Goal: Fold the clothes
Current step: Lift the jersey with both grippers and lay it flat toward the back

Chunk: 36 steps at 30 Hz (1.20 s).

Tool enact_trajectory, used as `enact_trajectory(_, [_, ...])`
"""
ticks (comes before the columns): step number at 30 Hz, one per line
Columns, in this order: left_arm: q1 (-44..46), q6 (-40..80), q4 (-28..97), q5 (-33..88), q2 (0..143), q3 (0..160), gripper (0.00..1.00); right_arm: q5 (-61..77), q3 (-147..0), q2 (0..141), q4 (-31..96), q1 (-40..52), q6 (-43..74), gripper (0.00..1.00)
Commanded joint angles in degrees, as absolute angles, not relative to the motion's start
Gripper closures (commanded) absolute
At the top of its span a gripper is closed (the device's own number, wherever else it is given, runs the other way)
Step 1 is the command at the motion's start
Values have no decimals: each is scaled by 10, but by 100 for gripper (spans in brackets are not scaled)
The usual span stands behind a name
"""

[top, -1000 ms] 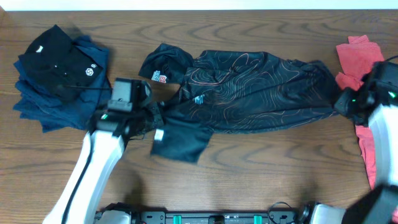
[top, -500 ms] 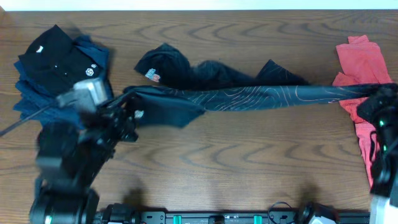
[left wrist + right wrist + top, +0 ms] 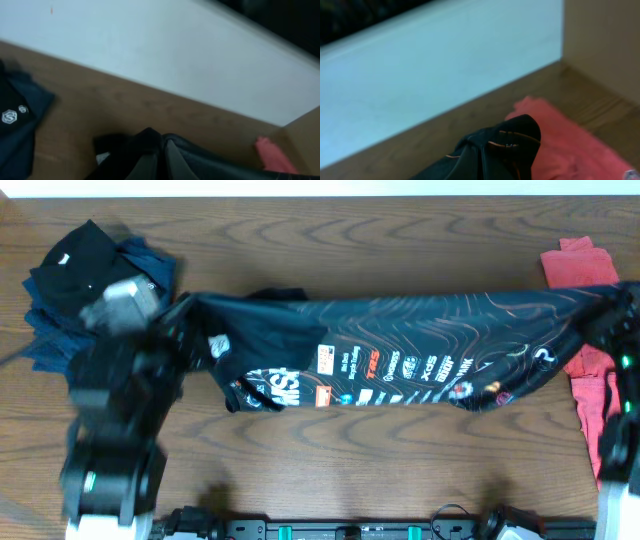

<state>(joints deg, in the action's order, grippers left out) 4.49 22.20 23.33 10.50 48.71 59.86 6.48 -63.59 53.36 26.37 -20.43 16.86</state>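
Note:
The robot's right gripper should release the hem corner of the black jersey on the wooden table [image 3: 517, 329] beside the coral-red shirt.
The black jersey [image 3: 400, 340] with thin contour lines and rows of sponsor patches hangs stretched between both arms, lifted above the table. My left gripper [image 3: 185, 320] is shut on its left end, seen as bunched black cloth between the fingers in the left wrist view [image 3: 160, 150]. My right gripper [image 3: 600, 315] is shut on its right end, seen as pinched black cloth in the right wrist view [image 3: 482, 150]. Big white lettering shows at the jersey's lower left.
A pile of folded dark clothes with a black polo [image 3: 80, 265] on top lies at the far left, partly behind my left arm. A coral-red shirt [image 3: 590, 360] lies at the right edge, under my right arm, also in the right wrist view [image 3: 570, 140].
Both arms have risen and pulled apart, lifting the jersey off the table and stretching it out; its patch-covered side now hangs open toward the camera.

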Motion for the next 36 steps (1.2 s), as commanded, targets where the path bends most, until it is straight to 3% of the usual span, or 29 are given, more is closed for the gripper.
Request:
enact_trajectory(1, [40, 212, 205, 112, 585, 607, 94, 114, -639, 625, 249, -197, 173, 99])
enact_trajectory(8, [40, 212, -21, 141, 806, 615, 94, 114, -639, 832, 72, -145, 191, 99])
enact_trajectory(12, [39, 217, -178, 139, 889, 662, 94, 96, -672, 899, -63, -132, 282, 99])
enact_trajectory(17, [25, 230, -191, 124, 927, 831, 94, 81, -828, 909, -41, -132, 304, 99])
enact_trajectory(25, [-16, 166, -20, 131, 937, 1095, 94, -6, -1072, 909, 184, -133, 204, 99])
enact_trajectory(29, [-26, 165, 99, 204, 934, 1121, 94, -28, -1091, 909, 270, -133, 187, 99])
enact_trajectory(36, [-21, 162, 434, 227, 944, 1103, 94, -49, -1074, 928, 455, -133, 143, 99])
